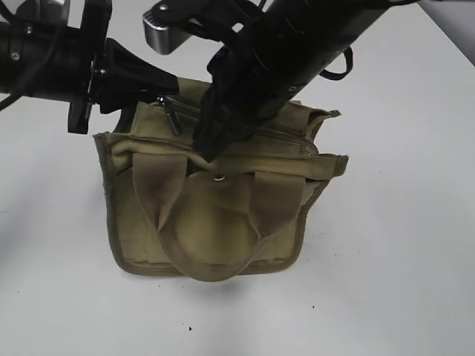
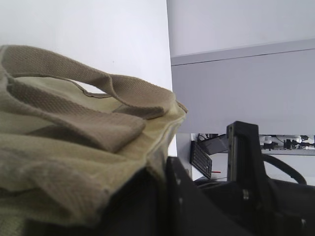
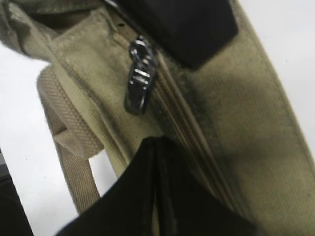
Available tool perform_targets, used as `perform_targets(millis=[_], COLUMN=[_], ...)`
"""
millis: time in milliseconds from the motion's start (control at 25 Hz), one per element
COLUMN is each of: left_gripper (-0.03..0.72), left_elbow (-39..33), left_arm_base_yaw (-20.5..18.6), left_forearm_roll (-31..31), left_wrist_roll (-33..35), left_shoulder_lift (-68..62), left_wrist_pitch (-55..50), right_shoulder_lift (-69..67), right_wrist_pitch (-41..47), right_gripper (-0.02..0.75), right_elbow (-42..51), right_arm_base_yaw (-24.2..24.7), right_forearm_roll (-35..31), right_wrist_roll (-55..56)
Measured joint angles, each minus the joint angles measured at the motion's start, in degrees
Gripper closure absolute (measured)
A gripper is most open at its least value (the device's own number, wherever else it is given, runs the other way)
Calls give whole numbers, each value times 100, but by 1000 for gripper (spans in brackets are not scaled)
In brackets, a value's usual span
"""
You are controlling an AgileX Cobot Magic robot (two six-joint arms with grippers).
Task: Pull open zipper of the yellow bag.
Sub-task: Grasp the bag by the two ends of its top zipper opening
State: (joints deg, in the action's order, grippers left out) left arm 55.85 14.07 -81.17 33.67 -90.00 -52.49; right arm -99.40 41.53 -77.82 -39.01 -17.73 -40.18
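My right fingers are shut beside the zipper's free pull tab, so they should open and move back for the tab (image 1: 172,119).
The yellow bag (image 1: 215,222) stands on the white table, handles and round flap facing me. Its zipper (image 1: 289,137) runs along the top, and the metal pull tab (image 1: 173,113) lies near the left end. My left gripper (image 1: 157,87) is shut on the bag's back left top edge; in the left wrist view the fabric (image 2: 59,162) runs down into the left gripper (image 2: 165,172). My right gripper (image 1: 209,152) is shut, tips down on the bag's top. In the right wrist view the right gripper (image 3: 157,142) rests against the zipper (image 3: 182,123), while the pull tab (image 3: 139,81) lies free beyond it.
The white table (image 1: 401,259) stretches around the bag on all sides. A round metal snap (image 1: 220,177) sits between the two webbing handles (image 1: 159,185). Beyond the table edge, the left wrist view shows a keyboard (image 2: 201,160) and a grey wall.
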Motion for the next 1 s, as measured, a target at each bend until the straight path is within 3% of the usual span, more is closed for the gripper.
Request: perform_targets(millis=[320,520,640,1000], left_gripper=[685,685,685,685], left_elbow=[0,0,0,-11], left_arm_base_yaw=[0,0,0,0], left_forearm_roll=[-15,-59,-94,-241], left_wrist_roll=[0,0,0,0], left_shoulder_lift=[0,0,0,0], left_wrist_pitch=[-6,-35,0,182], right_shoulder_lift=[155,344,310,112], right_wrist_pitch=[-86,-350,-470,-970], right_gripper=[710,477,386,361], right_elbow=[0,0,0,0], right_arm_base_yaw=[0,0,-7,-332], right_forearm_roll=[-104,-220,-370,88], right_wrist_roll=[165,173,180,670])
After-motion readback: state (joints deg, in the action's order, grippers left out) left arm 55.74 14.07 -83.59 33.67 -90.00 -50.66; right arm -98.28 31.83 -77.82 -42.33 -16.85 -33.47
